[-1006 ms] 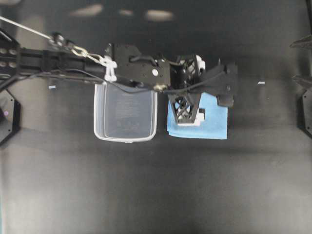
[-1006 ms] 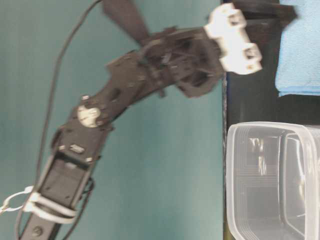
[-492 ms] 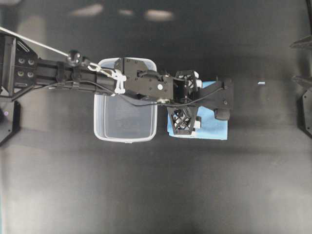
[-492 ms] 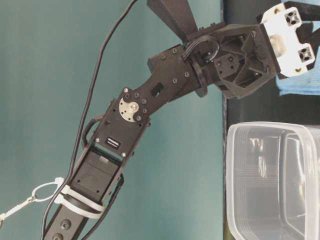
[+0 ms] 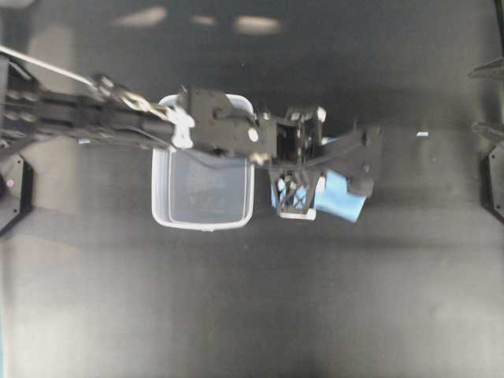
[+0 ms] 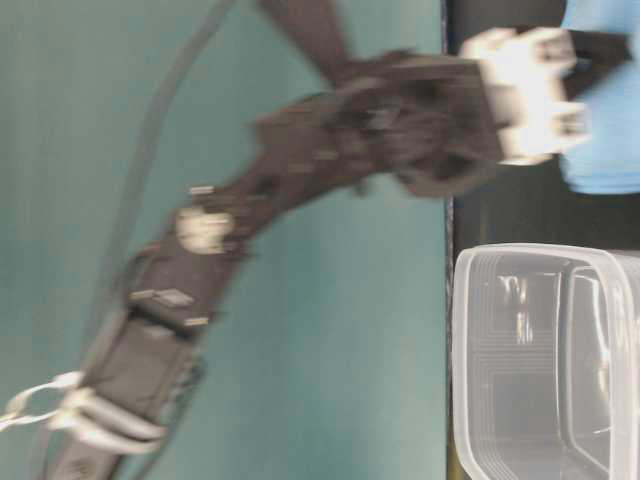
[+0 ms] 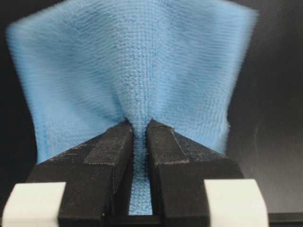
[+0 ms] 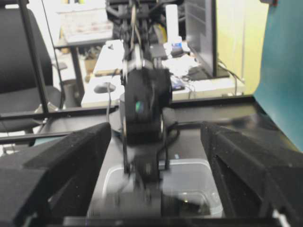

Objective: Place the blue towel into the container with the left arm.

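The robot's left gripper needs to release the blue towel inside the far half of the clear container [image 5: 213,153].
The blue towel [image 7: 132,71] is pinched in a fold between the black jaws of my left gripper [image 7: 139,127], which is shut on it. From overhead, the left arm [image 5: 220,130] reaches over the far rim of the container [image 5: 203,189] to the towel [image 5: 342,201], bunched and tilted just right of the tub. At table level the towel [image 6: 605,140] hangs by the blurred left gripper [image 6: 590,50], beyond the clear container [image 6: 545,360]. My right gripper [image 8: 155,130] stands open and holds nothing, facing the left arm [image 8: 144,104] and the container [image 8: 203,172].
The black tabletop [image 5: 252,299] runs wide in front of the tub. The right gripper's pointed tips [image 5: 487,98] show at the right edge overhead. A teal wall [image 6: 250,300] backs the table-level view. Desks and a chair [image 8: 19,71] stand beyond the table.
The left gripper has shut on the towel, which was lying flat and square. The towel is now gathered and skewed, and the arm is blurred in motion. The right gripper stayed open.
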`<act>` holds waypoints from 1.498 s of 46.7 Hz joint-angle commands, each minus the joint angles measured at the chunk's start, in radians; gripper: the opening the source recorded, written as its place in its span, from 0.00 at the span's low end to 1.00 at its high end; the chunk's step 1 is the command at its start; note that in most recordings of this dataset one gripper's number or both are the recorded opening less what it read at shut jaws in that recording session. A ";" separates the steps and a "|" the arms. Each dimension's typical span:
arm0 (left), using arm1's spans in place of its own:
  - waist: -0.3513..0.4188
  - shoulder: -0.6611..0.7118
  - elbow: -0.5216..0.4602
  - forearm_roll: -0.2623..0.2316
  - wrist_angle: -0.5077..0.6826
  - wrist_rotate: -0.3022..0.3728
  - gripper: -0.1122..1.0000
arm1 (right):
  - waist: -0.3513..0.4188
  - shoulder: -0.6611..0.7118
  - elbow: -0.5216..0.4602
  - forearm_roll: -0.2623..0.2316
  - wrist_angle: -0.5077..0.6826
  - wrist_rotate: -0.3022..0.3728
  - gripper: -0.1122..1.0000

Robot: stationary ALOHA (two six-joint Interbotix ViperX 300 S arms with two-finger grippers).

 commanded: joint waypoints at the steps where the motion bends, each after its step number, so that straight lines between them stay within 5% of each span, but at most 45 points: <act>1: 0.002 -0.130 -0.037 0.002 0.043 0.008 0.15 | -0.002 0.006 -0.008 0.003 -0.005 0.003 0.77; 14: 0.038 -0.396 0.052 0.003 0.189 0.002 0.15 | -0.002 0.006 -0.005 0.003 -0.005 0.003 0.77; 31: 0.052 -0.646 0.431 0.003 0.101 -0.028 0.15 | -0.002 0.008 0.003 0.003 -0.005 0.003 0.77; 45: 0.063 -0.680 0.614 0.002 0.011 -0.032 0.15 | -0.002 0.009 0.011 0.003 -0.009 0.003 0.77; 70: 0.069 -0.643 0.719 0.003 -0.126 -0.060 0.15 | -0.002 0.009 0.012 0.003 -0.011 0.006 0.77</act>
